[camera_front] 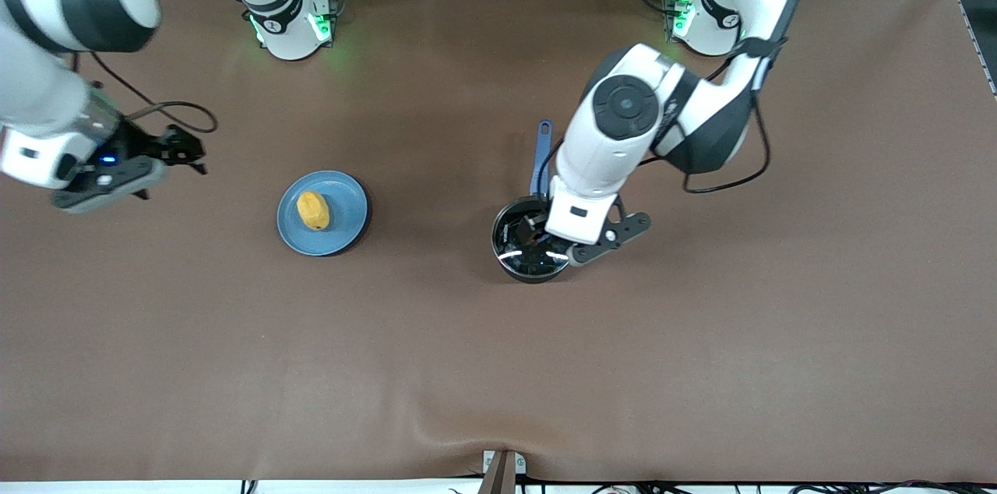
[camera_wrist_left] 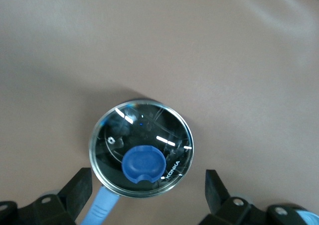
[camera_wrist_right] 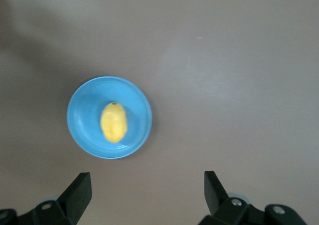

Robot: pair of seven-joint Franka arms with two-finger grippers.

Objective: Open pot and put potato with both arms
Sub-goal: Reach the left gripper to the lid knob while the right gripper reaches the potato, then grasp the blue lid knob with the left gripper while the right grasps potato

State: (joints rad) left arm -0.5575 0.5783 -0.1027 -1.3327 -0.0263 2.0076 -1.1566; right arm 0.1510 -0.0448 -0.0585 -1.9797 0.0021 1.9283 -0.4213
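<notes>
My left gripper will grab the blue knob (camera_front: 530,231) (camera_wrist_left: 144,163) of the glass lid, because the pot needs to be opened for the potato.
The black pot (camera_front: 497,238) stands toward the left arm's end of the table, its blue handle (camera_front: 540,157) pointing at the robots' bases. A round glass lid (camera_front: 531,254) with a blue knob (camera_wrist_left: 143,165) lies on it. My left gripper (camera_front: 534,233) hangs open well above the lidded pot (camera_wrist_left: 97,144). The yellow-orange potato (camera_front: 313,210) lies on a blue plate (camera_front: 350,206). My right gripper (camera_front: 184,150) is open and empty over bare table beside the plate (camera_wrist_right: 84,115), toward the right arm's end. The potato (camera_wrist_right: 114,122) shows in the right wrist view.
A black cable (camera_front: 181,109) loops over the table close to the right gripper. The arms' white bases (camera_front: 292,26) stand along the edge farthest from the front camera. A small bracket (camera_front: 502,467) sits at the nearest edge. Brown table lies open between plate and pot.
</notes>
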